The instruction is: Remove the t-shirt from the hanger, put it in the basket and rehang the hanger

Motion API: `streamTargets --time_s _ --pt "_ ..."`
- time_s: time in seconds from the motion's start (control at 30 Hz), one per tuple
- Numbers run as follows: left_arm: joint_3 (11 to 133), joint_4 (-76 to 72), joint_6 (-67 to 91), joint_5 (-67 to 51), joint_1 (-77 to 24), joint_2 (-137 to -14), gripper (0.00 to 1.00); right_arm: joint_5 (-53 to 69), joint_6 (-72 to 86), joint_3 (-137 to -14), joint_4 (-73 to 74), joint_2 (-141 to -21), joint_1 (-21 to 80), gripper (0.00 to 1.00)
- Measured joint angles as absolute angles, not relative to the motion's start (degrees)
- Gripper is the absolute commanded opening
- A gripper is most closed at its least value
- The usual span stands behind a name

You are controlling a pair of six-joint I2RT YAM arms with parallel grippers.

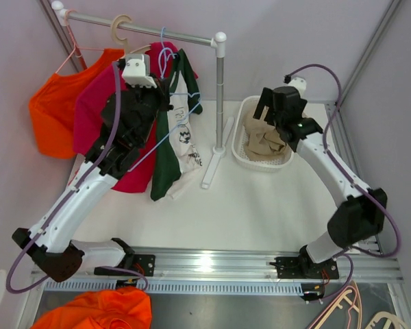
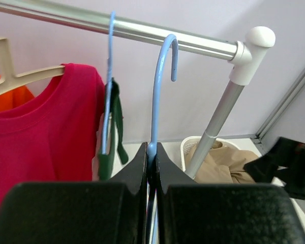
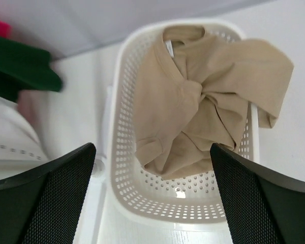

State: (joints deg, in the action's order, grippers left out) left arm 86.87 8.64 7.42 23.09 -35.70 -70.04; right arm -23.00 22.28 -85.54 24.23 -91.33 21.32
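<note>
The robot's left gripper will release the bare light-blue hanger on the silver rail point(image 1: 204, 41) point(image 2: 214, 47) next to the white corner joint.
My left gripper point(image 2: 152, 152) is shut on the neck of a bare light-blue hanger point(image 2: 160, 76), whose hook is still well in front of the silver rail point(image 2: 142, 28), not yet on it. In the top view the left gripper point(image 1: 168, 89) is in front of the hanging clothes, just short of the rail. A tan t-shirt point(image 3: 203, 101) lies crumpled in the white basket point(image 3: 117, 152). My right gripper point(image 3: 152, 147) is open and empty, hovering above the basket point(image 1: 241, 147), as the top view also shows point(image 1: 272, 120).
On the rail point(image 1: 151, 29) hang an orange shirt point(image 1: 51, 116), a magenta shirt point(image 1: 96, 103) on a beige hanger, and a white shirt with green sleeves point(image 1: 178, 137) on a second blue hanger point(image 2: 110, 76). The rack post point(image 1: 221, 89) stands left of the basket. Orange cloth point(image 1: 96, 312) and spare hangers point(image 1: 356, 312) lie below the table edge.
</note>
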Motion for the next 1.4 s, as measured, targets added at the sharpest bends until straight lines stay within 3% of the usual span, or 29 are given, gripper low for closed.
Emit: streamTargets --time_s 0.3,0.93,0.97,1.1,1.2,1.4 --pt "93.9 4.3 6.0 21.7 -35.6 -80.6 0.01 -20.9 21.1 -78.3 17.7 -77.5 21.5 0.99" --pt "107.8 0.4 4.4 20.6 -35.6 -95.7 0.01 -17.5 20.7 -73.3 16.1 -76.5 21.5 0.99" --pt "108.1 0.9 4.4 20.6 -35.6 -96.5 0.02 -17.4 20.7 -73.2 15.9 -76.4 21.5 0.99" --pt "108.0 3.6 4.5 20.8 -35.6 -98.3 0.42 -17.2 20.7 -72.5 15.9 -75.4 21.5 0.99" --pt "106.5 4.1 4.4 20.9 -35.5 -97.6 0.56 -17.1 20.5 -72.4 15.9 -74.8 21.5 1.0" --pt "104.2 5.1 3.8 20.9 -35.4 -91.3 0.6 -16.6 20.5 -72.4 15.7 -74.4 21.5 0.99"
